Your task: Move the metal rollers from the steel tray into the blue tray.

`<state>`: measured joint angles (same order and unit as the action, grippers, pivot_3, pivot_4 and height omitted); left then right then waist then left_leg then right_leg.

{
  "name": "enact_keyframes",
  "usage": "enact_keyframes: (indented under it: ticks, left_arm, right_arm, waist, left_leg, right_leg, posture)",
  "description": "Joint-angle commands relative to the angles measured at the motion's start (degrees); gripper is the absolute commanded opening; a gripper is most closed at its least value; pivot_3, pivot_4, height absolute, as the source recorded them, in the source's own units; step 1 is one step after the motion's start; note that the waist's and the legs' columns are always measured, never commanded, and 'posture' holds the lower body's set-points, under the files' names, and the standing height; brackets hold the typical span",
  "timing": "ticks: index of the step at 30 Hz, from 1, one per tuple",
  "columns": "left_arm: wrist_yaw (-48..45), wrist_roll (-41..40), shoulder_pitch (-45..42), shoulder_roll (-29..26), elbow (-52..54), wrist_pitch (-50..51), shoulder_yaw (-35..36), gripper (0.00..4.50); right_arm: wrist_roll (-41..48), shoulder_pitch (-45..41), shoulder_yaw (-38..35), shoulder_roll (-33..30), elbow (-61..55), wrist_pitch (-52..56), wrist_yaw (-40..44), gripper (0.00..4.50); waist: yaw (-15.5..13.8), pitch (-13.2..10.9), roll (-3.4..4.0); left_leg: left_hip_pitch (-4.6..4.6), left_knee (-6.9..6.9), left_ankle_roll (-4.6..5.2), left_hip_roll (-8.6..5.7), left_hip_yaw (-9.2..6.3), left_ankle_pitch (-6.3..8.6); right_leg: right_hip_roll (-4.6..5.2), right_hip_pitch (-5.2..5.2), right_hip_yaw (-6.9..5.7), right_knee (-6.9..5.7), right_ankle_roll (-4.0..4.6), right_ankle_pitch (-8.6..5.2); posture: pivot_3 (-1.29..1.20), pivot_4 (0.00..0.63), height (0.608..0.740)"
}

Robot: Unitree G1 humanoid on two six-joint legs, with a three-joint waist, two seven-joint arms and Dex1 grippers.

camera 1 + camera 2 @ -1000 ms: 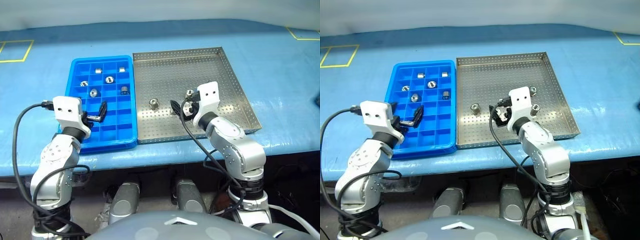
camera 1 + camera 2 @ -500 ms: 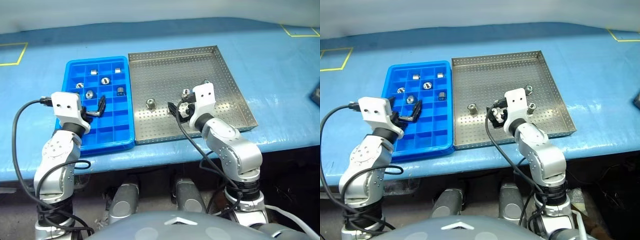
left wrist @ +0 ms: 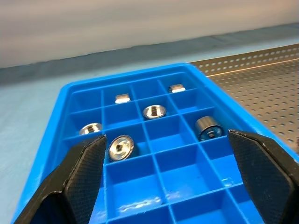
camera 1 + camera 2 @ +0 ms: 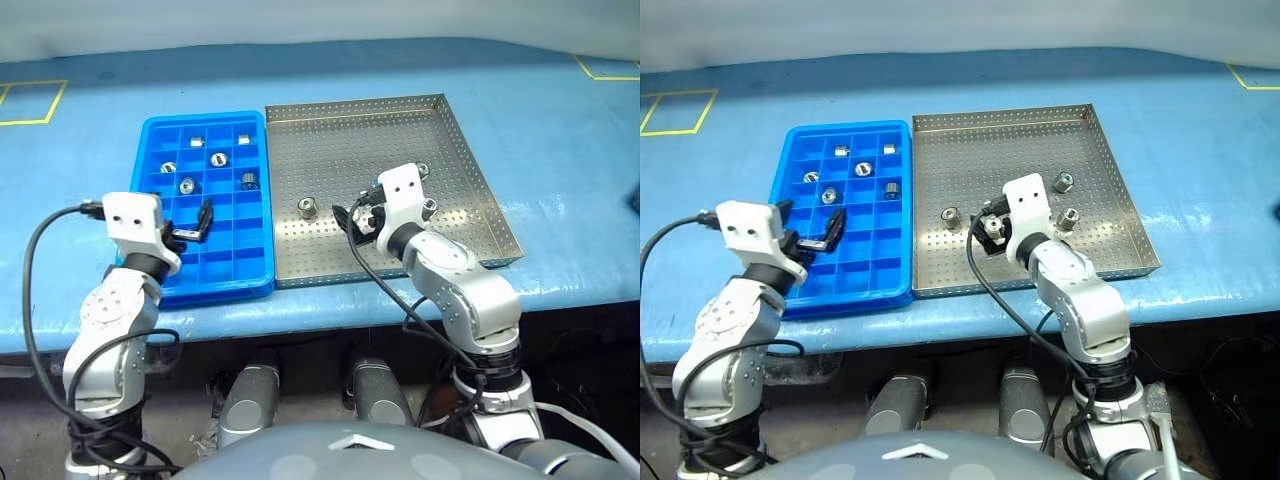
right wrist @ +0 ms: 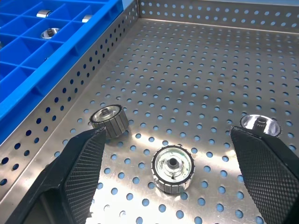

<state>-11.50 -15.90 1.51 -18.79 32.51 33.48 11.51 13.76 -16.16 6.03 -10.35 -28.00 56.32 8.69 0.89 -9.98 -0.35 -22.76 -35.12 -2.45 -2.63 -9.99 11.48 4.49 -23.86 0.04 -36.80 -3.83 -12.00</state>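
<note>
Next, my left gripper will go to the steel tray's metal roller nearest the blue tray and close on that roller's sides (image 4: 307, 208).
The steel tray (image 4: 400, 125) lies on the table to the right of the blue tray (image 4: 150, 160), rim to rim. My right gripper (image 4: 990, 225) hangs open low over the steel tray's near middle. In the right wrist view one metal roller (image 5: 173, 163) lies on the perforated floor between the fingers (image 5: 79, 172), with one roller (image 5: 110, 120) nearer the blue tray and one (image 5: 260, 123) on the other side. The head view also shows rollers (image 4: 1064, 181) behind that hand. My left gripper (image 4: 190, 228) is open above the blue tray's near cells, which holds several rollers (image 3: 154, 111) further back.
The trays sit on a blue table cover (image 4: 560, 150) with yellow tape marks at the far corners (image 4: 30, 100). The table's front edge (image 4: 320, 310) runs just below the trays. Black cables loop from both wrists. A dark object (image 4: 636, 195) shows at the far right.
The head views swayed and came back. My right gripper has moved a little to the left, my left one has barely moved, both stay open, and the rollers lie where they were.
</note>
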Motion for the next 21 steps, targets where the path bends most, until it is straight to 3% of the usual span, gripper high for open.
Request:
enact_keyframes:
  ticks: [1, 8, 14, 21]
  left_arm:
    - [-2.4, -0.8, -0.8, -1.8, 0.0, 1.0, -0.9, 4.5]
    - [-5.9, -2.1, -3.2, -3.6, -1.9, 3.1, -3.0, 4.5]
    - [-10.1, 0.0, -19.4, -6.5, -12.4, 4.0, -8.4, 4.5]
    - [-31.4, 3.2, -38.7, -12.8, -32.5, -0.9, -22.7, 4.5]
  right_arm:
    - [1.4, 1.1, 0.0, -2.1, -4.2, -1.1, 2.9, 4.46]
    - [1.6, 4.0, 2.7, -6.8, -6.7, -2.5, 7.1, 4.46]
    - [1.1, 4.6, 4.1, -6.0, -6.2, -2.3, 6.1, 4.46]
    - [0.1, 4.1, 5.5, -4.8, -5.0, -2.5, 5.4, 4.46]
  waist:
    - [0.4, 0.0, 0.0]
    - [0.8, 0.0, -0.01]
    - [0.3, -0.1, -0.09]
    - [1.4, -0.1, -0.1]
  left_leg:
    - [0.0, 0.0, 0.02, 0.0, 0.02, 0.01]
    - [0.02, 0.0, 0.07, 0.03, 0.09, 0.09]
    - [0.0, -0.24, 0.07, 0.15, 0.2, 0.08]
    - [-0.07, -0.14, 0.13, 0.14, 0.33, 0.12]
  right_leg:
    - [0.0, 0.0, 0.01, 0.02, 0.0, 0.0]
    - [-0.01, -0.01, 0.05, 0.03, 0.0, -0.01]
    - [-0.05, 0.12, -0.02, -0.03, -0.05, 0.02]
    - [-0.05, 0.05, 0.05, 0.06, -0.42, 0.23]
  posture:
    - [0.0, 0.15, 0.74]
    - [-0.02, 0.15, 0.74]
    - [-0.02, 0.15, 0.74]
    - [-0.03, 0.15, 0.74]
